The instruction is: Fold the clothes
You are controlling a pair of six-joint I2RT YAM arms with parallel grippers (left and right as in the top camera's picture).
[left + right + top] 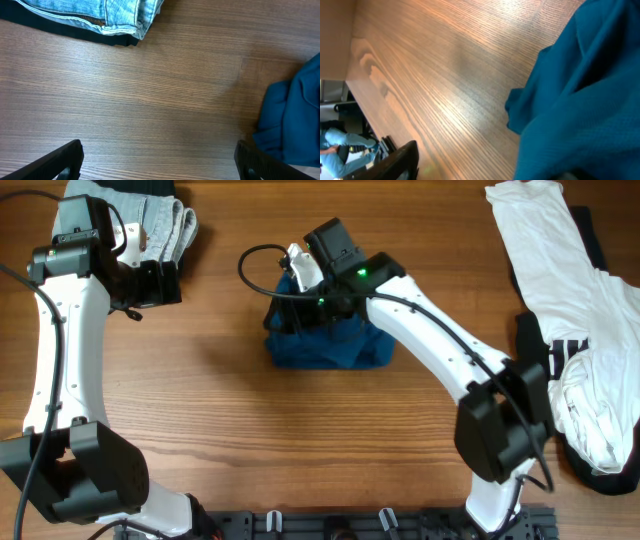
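My right gripper needs to back off and take a fold nearer the shirt's middle (pixel 332 338), because the dark-blue shirt lies bunched with cloth over that gripper's finger.
The dark-blue shirt (pixel 330 345) lies bunched in a thick pile at the table's middle. It also shows at the right edge of the left wrist view (pixel 295 115) and fills the right of the right wrist view (pixel 580 100). My right gripper (pixel 292 292) hangs over the pile's far-left corner. In its own view (pixel 485 172) it is open, one finger over bare wood and the other hidden by blue cloth. My left gripper (pixel 160 282) is wide open and empty over bare wood (pixel 160 165), left of the shirt.
A pale-blue denim piece (pixel 165 225) lies folded at the back left, just behind my left gripper, and shows in the left wrist view (pixel 115 15). A white garment on top of a black one is heaped along the right edge.
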